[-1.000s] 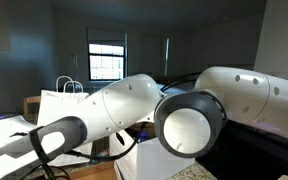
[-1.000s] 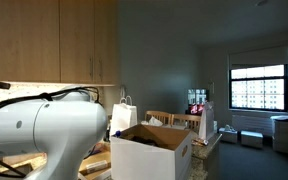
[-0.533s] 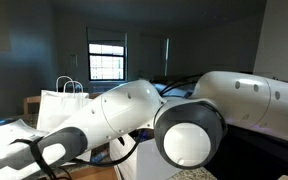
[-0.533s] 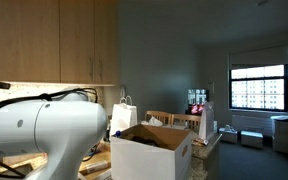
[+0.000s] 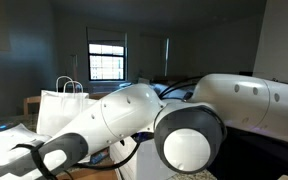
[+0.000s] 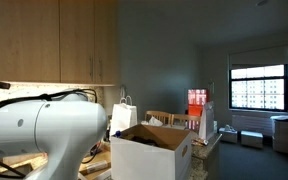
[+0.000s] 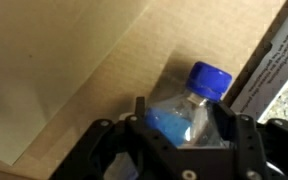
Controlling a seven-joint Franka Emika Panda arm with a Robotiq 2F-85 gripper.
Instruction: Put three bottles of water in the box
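Observation:
My gripper will open, shift over and take the blue cap before lifting point(image 7: 209, 80), because it straddles the tilted bottle's wide body with the blue cap beyond its fingers.
In the wrist view a bottle of water point(image 7: 180, 120), clear with a blue cap point(image 7: 210, 78) and a blue label, lies tilted on brown cardboard point(image 7: 74, 70). My gripper point(image 7: 181, 112) straddles its body, and both black fingers point(image 7: 139, 108) press against its sides, so it is shut on the bottle. The box point(image 6: 154, 150), a large white carton with brown inside and an open top, stands in an exterior view. The gripper itself is hidden in one exterior view behind my white arm point(image 5: 184, 130), and is out of frame in the other.
A white paper bag with handles point(image 5: 59, 105) stands behind the arm and shows beside the box as a white paper bag point(image 6: 123, 115). A printed white sheet point(image 7: 274, 60) lies at the cardboard's right edge. My arm base point(image 6: 39, 130) fills the lower left.
In an exterior view the arm's forward link has moved slightly lower. The box and the paper bag have stayed where they were.

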